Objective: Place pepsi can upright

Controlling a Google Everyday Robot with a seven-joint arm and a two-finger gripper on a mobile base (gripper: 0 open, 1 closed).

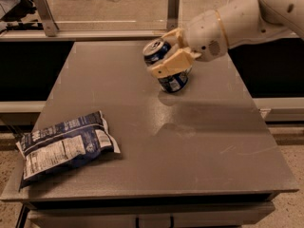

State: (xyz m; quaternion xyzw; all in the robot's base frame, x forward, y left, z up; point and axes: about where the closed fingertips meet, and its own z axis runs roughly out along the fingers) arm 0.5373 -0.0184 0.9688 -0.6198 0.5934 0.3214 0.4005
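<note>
I need to use my gripper to set the pepsi can down upright on the open middle of the grey table (192, 128), across from the snack bag. The can is now tilted at the back middle.
The pepsi can (174, 81) is dark blue with silver ends and is held over the back middle of the grey table (190, 141). It is tilted, its silver top leaning up and to the left, its lower end at or just above the tabletop. My gripper (161, 53) reaches in from the right and is shut on the can. One beige finger (172, 63) lies across the can's front and the other (172, 34) is behind its top. The white arm (237, 23) extends to the upper right.
A dark blue snack bag (66, 146) lies flat at the table's front left corner. A rail with metal posts (173, 4) runs behind the table's back edge. The table edges drop off on the left, right and front.
</note>
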